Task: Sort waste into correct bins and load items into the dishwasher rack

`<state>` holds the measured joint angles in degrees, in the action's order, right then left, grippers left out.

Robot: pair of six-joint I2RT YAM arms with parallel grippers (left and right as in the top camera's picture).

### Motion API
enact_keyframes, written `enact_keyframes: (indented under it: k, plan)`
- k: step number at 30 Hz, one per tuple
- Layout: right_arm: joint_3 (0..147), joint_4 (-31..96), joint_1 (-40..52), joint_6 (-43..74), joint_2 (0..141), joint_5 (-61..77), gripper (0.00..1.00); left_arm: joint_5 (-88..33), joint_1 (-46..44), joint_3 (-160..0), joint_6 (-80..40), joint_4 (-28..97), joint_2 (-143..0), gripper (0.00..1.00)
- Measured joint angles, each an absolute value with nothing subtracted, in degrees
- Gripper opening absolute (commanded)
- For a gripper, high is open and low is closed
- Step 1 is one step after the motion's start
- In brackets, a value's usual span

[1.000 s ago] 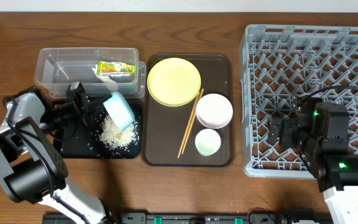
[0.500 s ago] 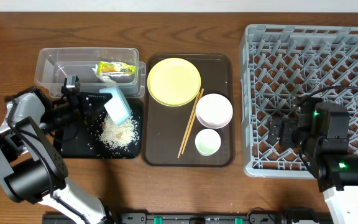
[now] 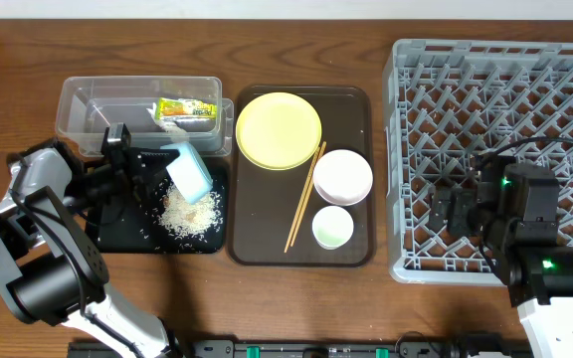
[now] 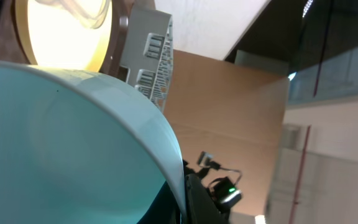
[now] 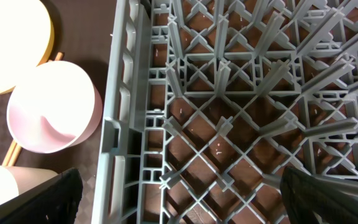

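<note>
The light blue bowl will go down beside the chopsticks, in front of the yellow plate [image 3: 261, 198], from my left gripper.
My left gripper [image 3: 155, 165] is shut on the rim of the light blue bowl [image 3: 189, 173], holding it tipped on its side above the black tray [image 3: 107, 231]. The bowl [image 4: 61, 149] fills the lower left of the left wrist view. A heap of white rice [image 3: 189, 212] lies on the black tray under the bowl. The yellow-green wrapper [image 3: 187, 109] lies in the clear tub [image 3: 78, 104]. The yellow plate [image 3: 279, 130], white bowl [image 3: 342, 176], white cup [image 3: 332, 228] and chopsticks [image 3: 304, 197] sit on the brown serving tray [image 3: 351, 104]. My right gripper [image 3: 444, 212] is open and empty over the grey rack [image 3: 495, 70].
The rack's left wall [image 5: 120, 124] and upright pegs fill the right wrist view, with the white bowl [image 5: 51, 109] and plate [image 5: 14, 46] just left of it. Scattered rice grains lie around the heap. Bare wooden table lies at the front left.
The left gripper and the tipped blue bowl turned slightly in place; the rice heap stays on the black tray. The right arm has not moved.
</note>
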<state>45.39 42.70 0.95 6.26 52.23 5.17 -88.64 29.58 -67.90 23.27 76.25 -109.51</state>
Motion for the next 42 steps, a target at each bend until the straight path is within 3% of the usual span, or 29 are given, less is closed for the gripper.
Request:
enact_keyframes:
  k: [7, 19, 26, 42]
  plan:
    - [45.39, 42.7, 0.95, 6.26, 52.23, 5.17, 0.99, -88.62, 29.58, -67.9, 19.11, 76.25, -109.51, 0.06]
    - [45.39, 42.63, 0.95, 6.26, 52.23, 5.17, 0.99, -83.68, 26.52, -67.9, 23.2, 76.09, -107.92, 0.06]
    - [45.39, 42.5, 0.95, 6.26, 52.23, 5.17, 0.99, -71.83, 14.76, -69.65, 23.49, 72.97, -103.11, 0.06]
    - [45.39, 42.46, 0.95, 6.26, 52.23, 5.15, 0.99, -33.26, -19.68, -70.67, 4.1, 50.57, -101.25, 0.06]
